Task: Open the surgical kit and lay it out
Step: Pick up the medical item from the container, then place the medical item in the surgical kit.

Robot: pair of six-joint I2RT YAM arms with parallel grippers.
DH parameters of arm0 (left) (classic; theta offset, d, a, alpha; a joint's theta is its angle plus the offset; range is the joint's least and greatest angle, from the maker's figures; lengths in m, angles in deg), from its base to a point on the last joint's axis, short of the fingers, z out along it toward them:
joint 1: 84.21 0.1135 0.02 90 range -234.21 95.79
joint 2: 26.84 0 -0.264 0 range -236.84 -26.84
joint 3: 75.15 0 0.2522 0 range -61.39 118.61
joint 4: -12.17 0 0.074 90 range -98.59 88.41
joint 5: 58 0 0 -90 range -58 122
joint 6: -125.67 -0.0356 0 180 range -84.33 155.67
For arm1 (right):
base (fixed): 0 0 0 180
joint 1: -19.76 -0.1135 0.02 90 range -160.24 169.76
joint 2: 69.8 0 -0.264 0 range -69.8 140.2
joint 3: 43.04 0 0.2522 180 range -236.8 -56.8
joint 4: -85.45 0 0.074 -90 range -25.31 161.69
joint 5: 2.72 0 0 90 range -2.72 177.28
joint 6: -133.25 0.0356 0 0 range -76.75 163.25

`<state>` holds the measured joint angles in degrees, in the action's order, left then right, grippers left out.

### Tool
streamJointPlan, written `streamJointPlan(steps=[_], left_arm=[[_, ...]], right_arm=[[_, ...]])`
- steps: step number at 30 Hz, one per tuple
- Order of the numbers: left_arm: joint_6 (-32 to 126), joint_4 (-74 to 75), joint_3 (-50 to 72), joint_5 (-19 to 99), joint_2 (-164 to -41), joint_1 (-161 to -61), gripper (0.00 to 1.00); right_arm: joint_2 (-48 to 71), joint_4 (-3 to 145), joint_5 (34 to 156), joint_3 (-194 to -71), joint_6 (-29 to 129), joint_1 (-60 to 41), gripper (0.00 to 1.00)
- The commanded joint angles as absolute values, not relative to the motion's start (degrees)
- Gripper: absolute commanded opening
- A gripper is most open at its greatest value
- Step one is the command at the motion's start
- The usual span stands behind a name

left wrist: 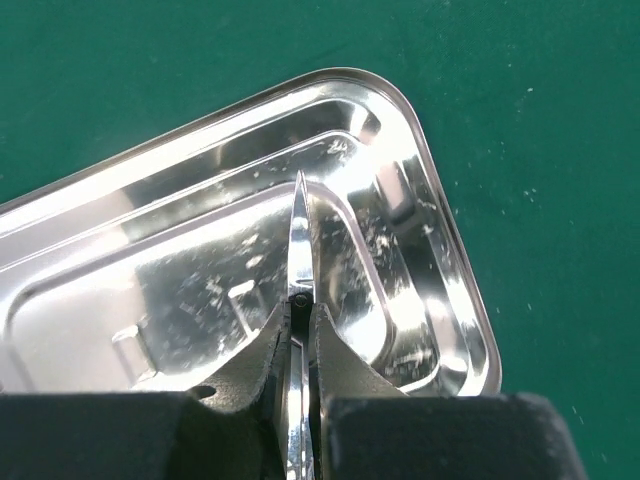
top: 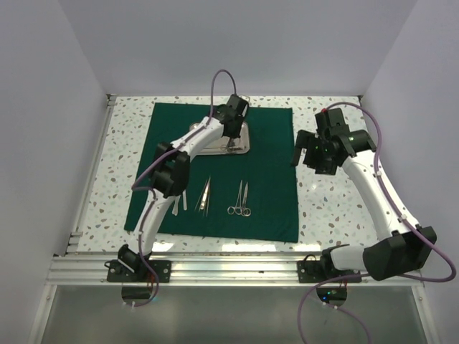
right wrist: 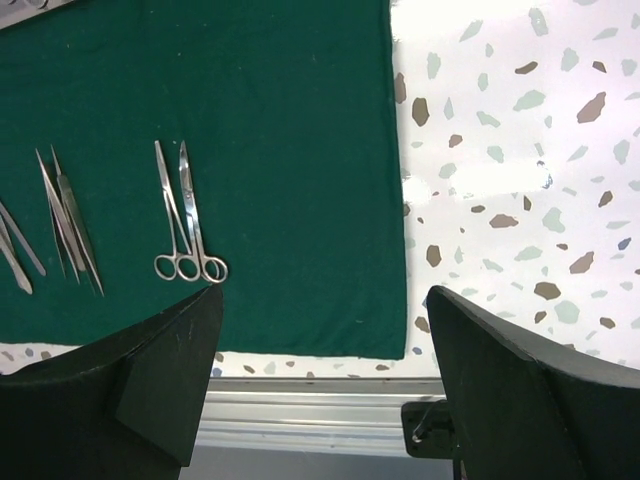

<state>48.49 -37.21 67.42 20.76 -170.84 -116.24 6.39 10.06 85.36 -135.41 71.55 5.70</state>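
I should release the silver scissors from my left gripper on the cloth (top: pixel 251 201) next to the ring-handled instruments, farther away from the tweezers.
The surgical kit's dark green cloth (top: pixel 272 186) lies spread flat on the table. At the back of it sits the shiny steel tray (top: pixel 215 147). My left gripper (top: pixel 231 140) reaches down into the tray (left wrist: pixel 430 230). In the left wrist view this gripper (left wrist: pixel 297 325) is shut on a pair of silver scissors (left wrist: pixel 299 230), whose closed blades point away over the tray floor. Tweezers (top: pixel 204 195) and two ring-handled instruments (top: pixel 241 199) lie side by side on the cloth in front. My right gripper (right wrist: pixel 322 292) hangs open over the cloth's right edge (right wrist: pixel 290 150), holding nothing.
Another thin instrument (top: pixel 178 202) lies partly under the left arm. Speckled tabletop (right wrist: pixel 500 150) runs right of the cloth. An aluminium rail (right wrist: pixel 310 410) lines the near edge, and white walls close in the left, right and back sides.
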Motion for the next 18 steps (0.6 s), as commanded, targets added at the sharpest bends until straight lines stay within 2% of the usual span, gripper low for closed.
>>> streamJointPlan(steps=[1, 9, 18], left_arm=[[50.2, -38.2, 65.7, 19.5, -162.1, -115.9, 0.00], [55.2, -40.1, 57.4, 17.5, -153.1, -119.2, 0.00], [66.9, -39.3, 36.5, 13.8, -141.3, -130.2, 0.00]], right_arm=[[3.5, 11.7, 86.9, -134.6, 71.9, 6.0, 0.87], [-0.2, 12.9, 87.7, -132.5, 73.0, 6.0, 0.87], [-6.9, 12.4, 89.9, -127.7, 74.3, 6.0, 0.87]])
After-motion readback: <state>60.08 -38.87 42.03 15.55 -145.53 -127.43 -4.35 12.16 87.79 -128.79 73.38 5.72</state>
